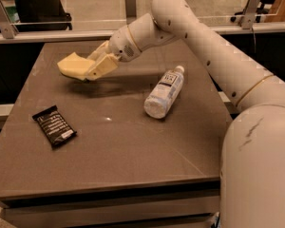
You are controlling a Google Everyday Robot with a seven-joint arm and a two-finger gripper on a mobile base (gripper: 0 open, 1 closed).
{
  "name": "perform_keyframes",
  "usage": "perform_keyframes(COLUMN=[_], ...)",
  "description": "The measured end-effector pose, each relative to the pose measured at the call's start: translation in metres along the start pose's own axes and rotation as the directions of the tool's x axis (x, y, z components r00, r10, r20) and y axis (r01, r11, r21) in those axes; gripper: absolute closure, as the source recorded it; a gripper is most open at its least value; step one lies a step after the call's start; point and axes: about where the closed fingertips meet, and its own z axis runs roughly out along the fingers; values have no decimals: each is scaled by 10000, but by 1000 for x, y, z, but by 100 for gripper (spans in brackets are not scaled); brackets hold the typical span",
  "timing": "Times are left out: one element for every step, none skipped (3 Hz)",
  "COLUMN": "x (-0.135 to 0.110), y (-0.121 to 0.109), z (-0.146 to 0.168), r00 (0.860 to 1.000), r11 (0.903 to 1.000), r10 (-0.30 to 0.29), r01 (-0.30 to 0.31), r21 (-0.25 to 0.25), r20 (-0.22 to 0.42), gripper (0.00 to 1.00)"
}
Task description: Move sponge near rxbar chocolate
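The robot's gripper should release the sponge on the table [42, 105] just behind the rxbar chocolate, close against its far edge.
The pale yellow sponge [72, 65] is held in the air above the far left part of the table. My gripper [91, 66] is shut on its right side, with the cream fingers [100, 67] clamped over it. The rxbar chocolate [54, 126], a flat black wrapper with white text, lies on the table near the left edge, below and to the left of the sponge. The white arm reaches in from the right.
A clear plastic bottle [164, 92] lies on its side right of the table's middle. The dark table [123, 156] ends at a front edge close to the camera. A railing with glass panels [85, 18] runs behind the table.
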Motion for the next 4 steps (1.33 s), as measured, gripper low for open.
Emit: perform_keyframes(x=[4,0,0,1], y=[15,34,53,72], z=[22,48,67,78], r00=[9986,9951,9918,9911], r11=[9979,9897,9798,9723], r10=[-328,-733,-970,-1045], r01=[304,644,805,843], r21=[-571,-1277,-1833,-2180], r20=[-415,-665,-833,-826], gripper=[100,100,100,100])
